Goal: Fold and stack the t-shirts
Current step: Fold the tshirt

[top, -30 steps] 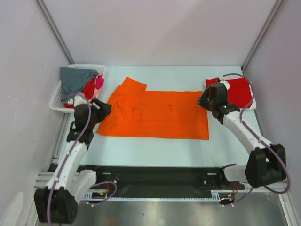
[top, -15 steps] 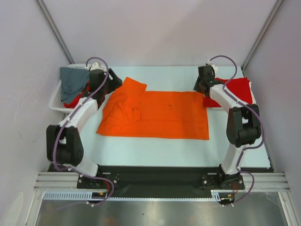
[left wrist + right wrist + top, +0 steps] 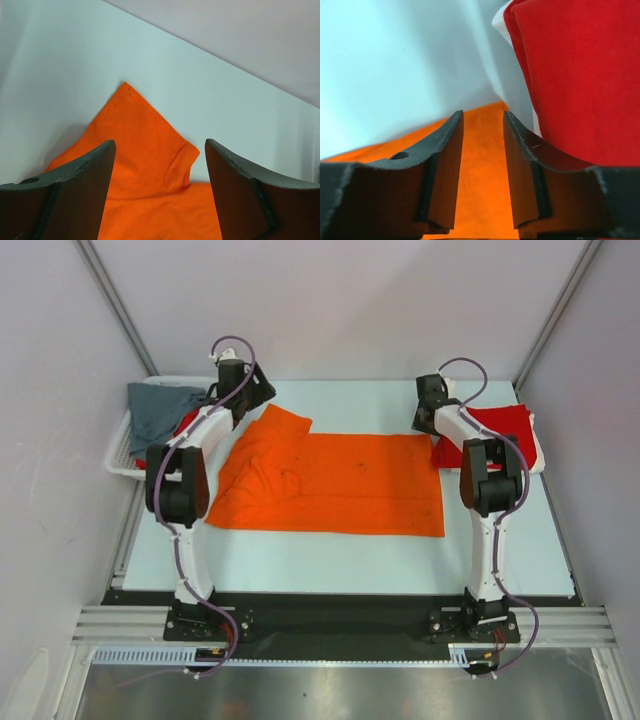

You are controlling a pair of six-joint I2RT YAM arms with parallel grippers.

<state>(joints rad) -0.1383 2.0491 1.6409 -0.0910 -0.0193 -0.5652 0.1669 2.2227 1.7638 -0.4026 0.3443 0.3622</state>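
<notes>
I need to close my left gripper on the sleeve's far pointed corner point(image 3: 271, 408) point(image 3: 125, 88) of the orange t-shirt, which is the corner on the side of the white mesh basket.
A bright orange t-shirt point(image 3: 340, 485) lies spread flat in the middle of the table, its sleeve bunched at the far left. My left gripper point(image 3: 256, 395) hovers open over that far-left sleeve corner, which shows between its fingers in the left wrist view point(image 3: 145, 150). My right gripper point(image 3: 429, 416) is at the shirt's far right corner, its jaws narrowly open with orange cloth point(image 3: 480, 165) showing in the gap. A folded red t-shirt point(image 3: 505, 430) lies just right of it, close to the right finger in the right wrist view point(image 3: 580, 75).
A white mesh basket point(image 3: 118, 458) at the far left holds a grey t-shirt point(image 3: 158, 410) and a red one point(image 3: 188, 428). The folded red shirt has a white layer point(image 3: 498, 21) under it. Walls close the table on three sides.
Both arms have stretched away from me. The left gripper moved from the shirt's left side to its far-left sleeve. The right gripper came down to the far right corner.
</notes>
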